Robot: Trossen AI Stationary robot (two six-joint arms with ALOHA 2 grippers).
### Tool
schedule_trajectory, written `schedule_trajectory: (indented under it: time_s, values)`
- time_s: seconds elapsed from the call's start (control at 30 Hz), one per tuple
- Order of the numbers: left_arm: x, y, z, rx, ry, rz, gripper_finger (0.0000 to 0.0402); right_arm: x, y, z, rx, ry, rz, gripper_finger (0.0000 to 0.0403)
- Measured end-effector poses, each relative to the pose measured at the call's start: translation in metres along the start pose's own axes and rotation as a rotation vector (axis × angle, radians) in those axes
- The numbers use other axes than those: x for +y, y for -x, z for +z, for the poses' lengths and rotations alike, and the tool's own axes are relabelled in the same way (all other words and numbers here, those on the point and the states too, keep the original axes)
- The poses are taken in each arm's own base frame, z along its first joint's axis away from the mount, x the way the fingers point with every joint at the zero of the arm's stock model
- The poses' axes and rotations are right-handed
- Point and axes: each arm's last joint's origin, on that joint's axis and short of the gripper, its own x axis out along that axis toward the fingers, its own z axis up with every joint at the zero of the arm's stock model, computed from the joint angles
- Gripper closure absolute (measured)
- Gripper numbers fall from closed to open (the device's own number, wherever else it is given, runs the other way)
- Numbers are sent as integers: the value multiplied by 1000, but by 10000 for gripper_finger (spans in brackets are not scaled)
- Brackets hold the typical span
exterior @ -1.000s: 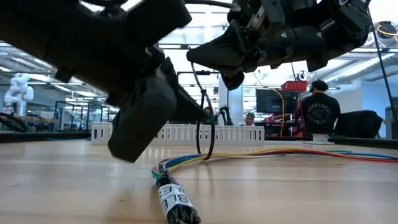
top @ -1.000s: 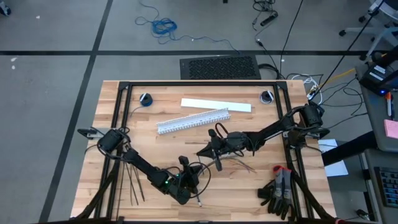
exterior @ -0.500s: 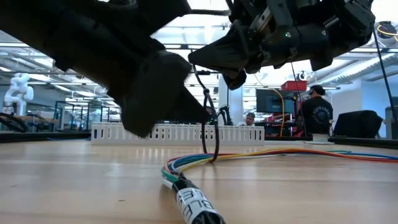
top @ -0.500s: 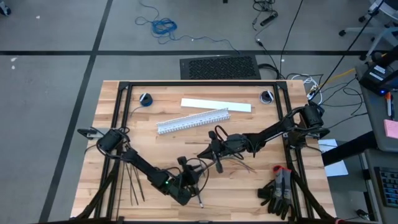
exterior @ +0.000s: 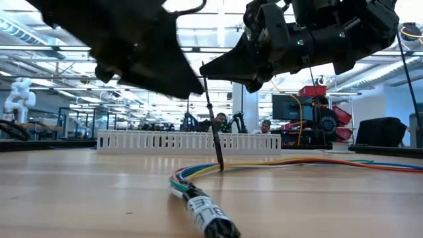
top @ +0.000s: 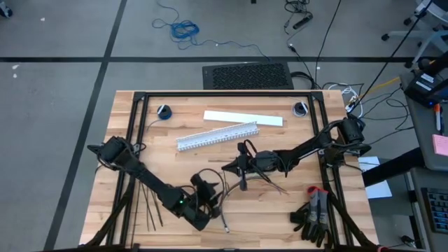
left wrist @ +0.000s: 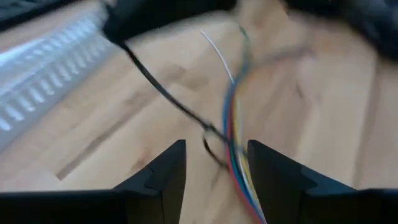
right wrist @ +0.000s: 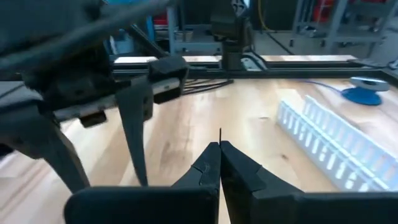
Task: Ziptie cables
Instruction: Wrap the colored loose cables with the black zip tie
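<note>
I can see the ziptie's loop hanging loose around the cables, so next I pinch the loop's top point(left wrist: 208, 126) with my left gripper before my right gripper takes the ziptie lower down.
The cables point(exterior: 198, 198), a bundle of coloured wires with a dark, white-labelled tip point(top: 225, 228), lie on the table near its front middle. A thin black ziptie point(exterior: 213, 125) comes down from my right gripper point(exterior: 203, 69) to the wires. That gripper point(right wrist: 219, 146) is shut on it and reaches in from the table's right. My left gripper point(left wrist: 216, 144) hovers open above the wires point(left wrist: 236, 155), just left of the ziptie point(left wrist: 161, 93), touching nothing. Several spare zipties point(top: 150, 207) lie flat at the table's front left. My right gripper pinches the ziptie near its upper end between its two fingers; a short tip of the strip point(right wrist: 220, 133) sticks out past the fingertips. The fingers come nearly level from the table's right. The strip hangs steeply down, and its lower end point(exterior: 220, 165) meets the cables on the table.
A white slotted duct point(top: 217, 135) and a flat white strip point(top: 243, 117) lie toward the far side. Two blue discs point(top: 164, 110) point(top: 299, 108) sit at the far corners. Black and red gloves point(top: 315, 213) lie at the front right. People stand in the room behind.
My left gripper has risen from beside the ziptie, rolled about its own axis and drawn off toward the table's left. The ziptie, a loop over the cables a second ago, now shows as one strip. The cables' dark tip has slid a little toward the right.
</note>
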Motion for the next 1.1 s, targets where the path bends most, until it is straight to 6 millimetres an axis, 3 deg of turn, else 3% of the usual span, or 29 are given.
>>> schedule_trajectory:
  time_s: [0.2,0.33,0.7,1.1]
  values:
    - [8,-15,8,-47,305,62,234,4,1,1,-10,22,-30,403]
    - [11,-26,11,-18,407,50,234,7,1,2,-23,39,-47,403]
    - [12,-32,13,40,470,24,235,6,1,3,-40,51,-55,403]
    - [16,-35,13,49,453,45,297,6,1,3,-41,60,-71,403]
